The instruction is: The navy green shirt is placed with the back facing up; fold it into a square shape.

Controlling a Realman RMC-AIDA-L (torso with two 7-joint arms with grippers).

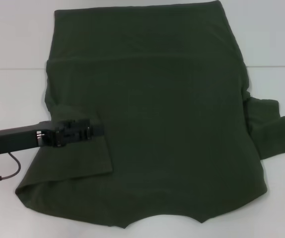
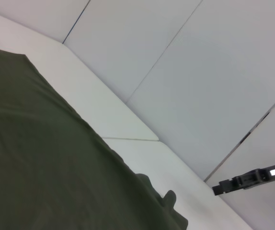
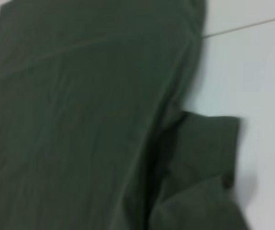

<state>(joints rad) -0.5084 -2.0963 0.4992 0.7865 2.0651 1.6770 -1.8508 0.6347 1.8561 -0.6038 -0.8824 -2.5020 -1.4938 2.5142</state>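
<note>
The robot's right gripper should close on the outer edge of the crumpled sleeve (image 1: 280, 119) (image 3: 227, 181) of the navy green shirt, since that sleeve still sticks out.
The navy green shirt (image 1: 167, 114) lies flat on the white table, plain back up, and fills most of the head view. Its left sleeve (image 1: 80, 158) is folded inward onto the body. Its right sleeve (image 1: 269, 129) still sticks out, crumpled, on the table. My left gripper (image 1: 97, 130) reaches in from the left and lies low over the top corner of the folded sleeve. The shirt also shows in the left wrist view (image 2: 41, 158) and in the right wrist view (image 3: 89, 120), where the right sleeve (image 3: 204, 158) is seen from above. My right gripper shows at the right side of the left wrist view.
The white table (image 1: 13, 99) has bare surface to the left and right of the shirt, with a seam line across it. A cable (image 1: 6, 173) hangs from the left arm. The dark bar-shaped right gripper shows far off in the left wrist view.
</note>
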